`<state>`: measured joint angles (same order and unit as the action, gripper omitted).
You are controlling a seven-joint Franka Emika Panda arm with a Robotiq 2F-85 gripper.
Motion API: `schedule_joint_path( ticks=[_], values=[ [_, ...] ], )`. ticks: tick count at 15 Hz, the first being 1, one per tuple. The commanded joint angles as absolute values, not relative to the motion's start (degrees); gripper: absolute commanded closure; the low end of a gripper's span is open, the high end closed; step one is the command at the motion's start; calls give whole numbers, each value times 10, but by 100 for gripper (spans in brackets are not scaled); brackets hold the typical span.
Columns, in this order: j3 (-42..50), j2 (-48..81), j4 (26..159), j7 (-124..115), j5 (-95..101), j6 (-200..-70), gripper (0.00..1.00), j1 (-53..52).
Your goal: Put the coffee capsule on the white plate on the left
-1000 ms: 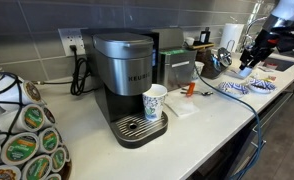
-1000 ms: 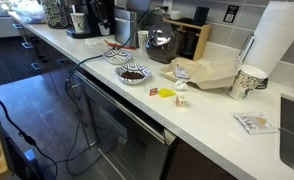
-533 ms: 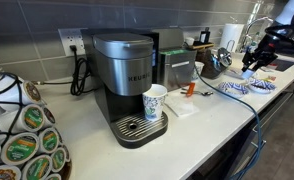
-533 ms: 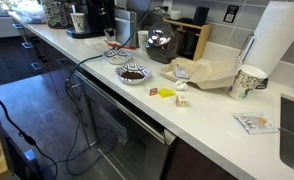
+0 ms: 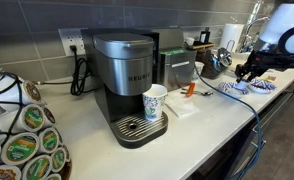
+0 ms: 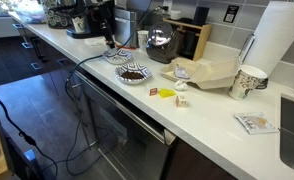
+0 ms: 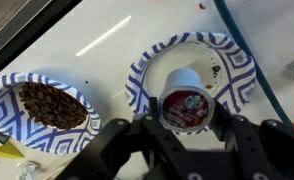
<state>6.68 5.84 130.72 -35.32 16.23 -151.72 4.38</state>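
Note:
My gripper needs to let go of the coffee capsule on the bare white plate [image 5: 233, 88] [image 7: 185, 107] next to the blue cable, near the middle, well inside the plate's patterned rim.
In the wrist view my gripper [image 7: 187, 112] is shut on a coffee capsule [image 7: 187, 103] with a dark red foil lid, one finger on each side of it. It hangs just above a white plate with a blue pattern [image 7: 237, 70]. This plate holds nothing but a few specks. A second patterned plate [image 7: 7, 95], to the left in this view, holds coffee beans [image 7: 49, 103]. In both exterior views the gripper [image 5: 249, 68] [image 6: 107, 40] sits low over the two plates [image 5: 237, 90] [image 6: 118, 57]. The capsule can be made out there as a small white cup between the fingers.
A blue cable [image 7: 249, 50] runs along the counter past the plate's right side. A Keurig coffee machine [image 5: 127, 80] with a paper cup [image 5: 155, 100] stands mid-counter, and a capsule carousel [image 5: 22, 135] is close to the camera. A glass jar [image 6: 159, 42], a paper cup [image 6: 249, 82] and a paper towel roll [image 6: 277, 45] stand further along.
The gripper has come down and a little sideways towards the plates, still holding the capsule. Nothing else on the counter has moved.

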Motion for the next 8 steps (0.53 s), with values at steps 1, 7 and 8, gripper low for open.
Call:
schedule_joint_path(
  ticks=[1,7,8],
  values=[
    [82,95,1269,-418,223,-1505,74,20],
    [95,149,1204,-419,221,-1468,74,2],
    [98,158,1195,-416,217,-1459,74,1]
  ],
)
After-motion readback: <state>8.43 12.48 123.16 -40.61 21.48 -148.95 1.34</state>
